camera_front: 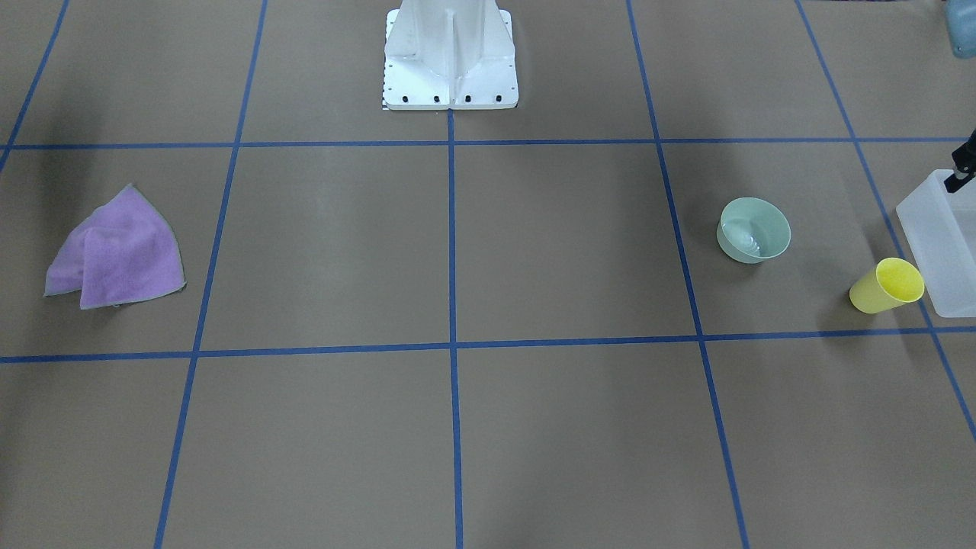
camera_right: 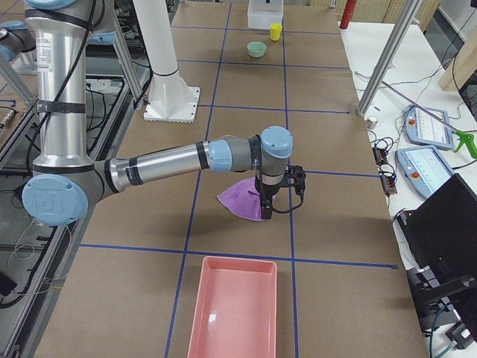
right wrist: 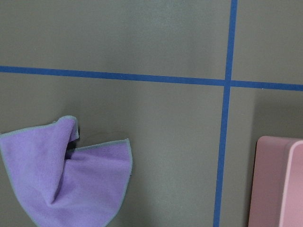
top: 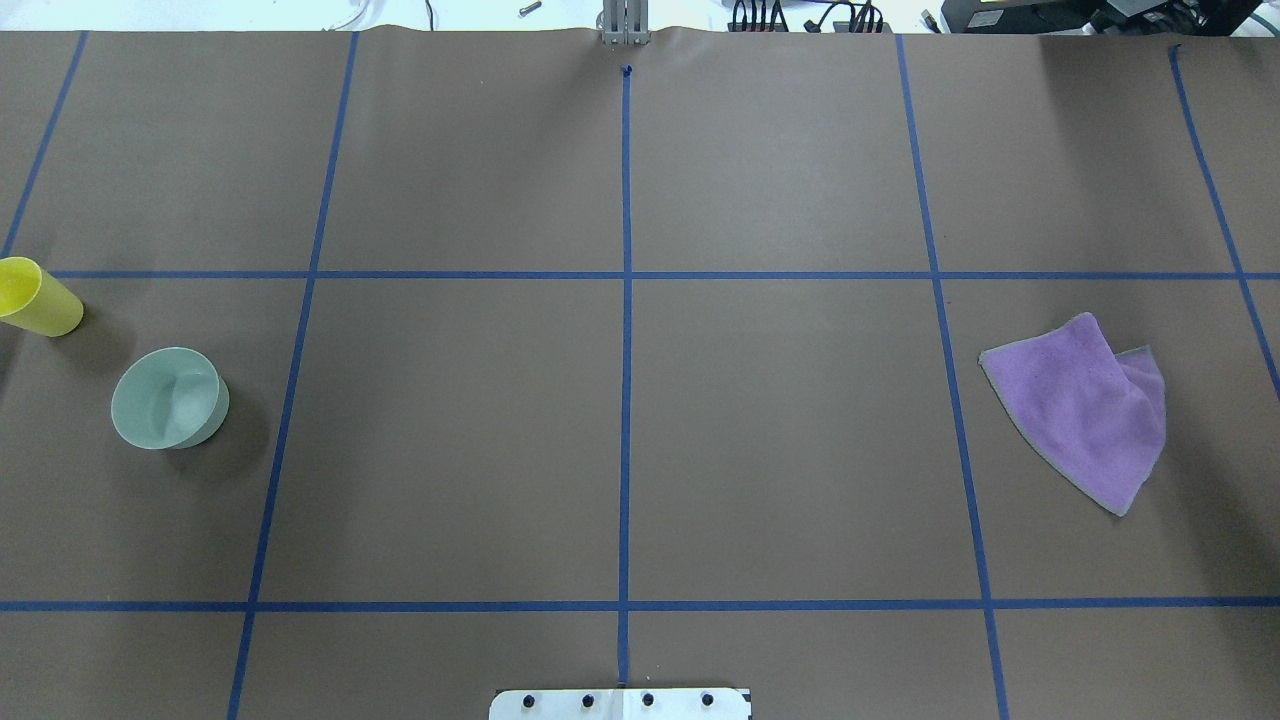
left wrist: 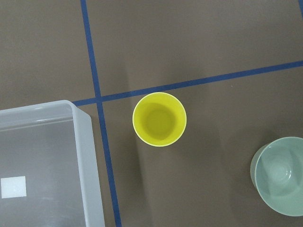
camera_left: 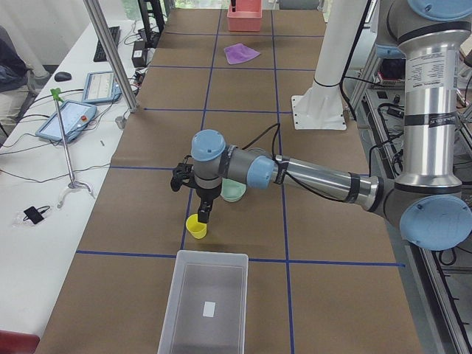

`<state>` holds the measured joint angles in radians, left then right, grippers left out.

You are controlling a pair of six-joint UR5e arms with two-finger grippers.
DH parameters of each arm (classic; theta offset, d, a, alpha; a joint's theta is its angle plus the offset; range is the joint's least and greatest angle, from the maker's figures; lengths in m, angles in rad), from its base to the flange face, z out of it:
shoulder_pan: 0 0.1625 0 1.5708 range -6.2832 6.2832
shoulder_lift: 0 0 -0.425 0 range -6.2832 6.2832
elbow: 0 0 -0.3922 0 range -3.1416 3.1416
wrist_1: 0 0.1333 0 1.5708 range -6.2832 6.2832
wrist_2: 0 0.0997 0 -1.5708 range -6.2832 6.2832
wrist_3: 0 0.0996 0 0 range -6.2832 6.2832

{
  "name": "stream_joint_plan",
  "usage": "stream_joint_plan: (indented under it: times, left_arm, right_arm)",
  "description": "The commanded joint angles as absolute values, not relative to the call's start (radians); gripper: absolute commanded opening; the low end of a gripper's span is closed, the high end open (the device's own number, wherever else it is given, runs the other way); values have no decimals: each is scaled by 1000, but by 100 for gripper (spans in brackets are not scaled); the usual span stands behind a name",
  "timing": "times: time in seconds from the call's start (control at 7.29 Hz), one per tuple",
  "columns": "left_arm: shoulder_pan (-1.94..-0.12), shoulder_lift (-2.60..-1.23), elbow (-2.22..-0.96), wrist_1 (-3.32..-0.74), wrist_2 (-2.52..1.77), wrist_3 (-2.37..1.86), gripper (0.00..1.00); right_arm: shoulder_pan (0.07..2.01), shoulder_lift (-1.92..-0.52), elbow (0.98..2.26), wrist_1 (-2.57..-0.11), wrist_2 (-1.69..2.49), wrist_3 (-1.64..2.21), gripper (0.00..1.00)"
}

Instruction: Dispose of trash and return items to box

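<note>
Next, I close my left gripper on the yellow cup's rim (camera_front: 922, 282) (left wrist: 134, 119), taking it on the side of the cup that faces the frosted white box.
The yellow cup (left wrist: 159, 119) stands upright on the brown table, close to a corner of the frosted white box (left wrist: 42, 165). The mint-green bowl (left wrist: 279, 175) stands a little farther from the box. All three also show in the front view: cup (camera_front: 887, 285), bowl (camera_front: 753, 230), box (camera_front: 942, 244). My left gripper (camera_left: 203, 215) hangs just above the cup; I cannot tell if it is open or shut. A crumpled purple cloth (right wrist: 61, 175) lies at the other end of the table. My right gripper (camera_right: 266, 207) hovers over the cloth (camera_right: 242, 201); its state cannot be told.
A pink bin (camera_right: 235, 313) sits at the table's end next to the cloth, and its corner shows in the right wrist view (right wrist: 279, 179). The white robot base (camera_front: 450, 57) stands at the table's middle edge. Blue tape lines grid the table.
</note>
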<state>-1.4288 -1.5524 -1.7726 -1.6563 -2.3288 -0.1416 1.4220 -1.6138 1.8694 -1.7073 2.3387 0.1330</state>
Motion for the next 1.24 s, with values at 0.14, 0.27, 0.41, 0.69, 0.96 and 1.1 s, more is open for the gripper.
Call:
stream_joint_plan:
  times: [0.14, 0.27, 0.41, 0.69, 0.96, 1.1]
  left_arm:
    - [-1369, -1690, -1441, -1959, -2329, -329, 98]
    - [-1346, -1692, -1401, -2021, -2329, -362, 98]
    - [-1312, -1692, -1376, -2054, -2329, -385, 98]
    - [-1301, -1692, -1335, -2083, -2329, -382, 95]
    - [-1295, -1697, -1330, -2083, -2329, -387, 83]
    - [-1286, -1697, -1328, -2083, -2329, -390, 77]
  right_arm:
    - [1422, -1614, 1870, -1707, 2339, 133, 100]
    - [1422, -1612, 1871, -1707, 2339, 132, 100]
    - [1420, -1612, 1871, -1707, 2342, 132, 100]
    - [1420, -1612, 1870, -1707, 2349, 133, 100]
    - [1420, -1612, 1870, -1707, 2350, 133, 100]
    - [1420, -1612, 1868, -1707, 2350, 133, 100]
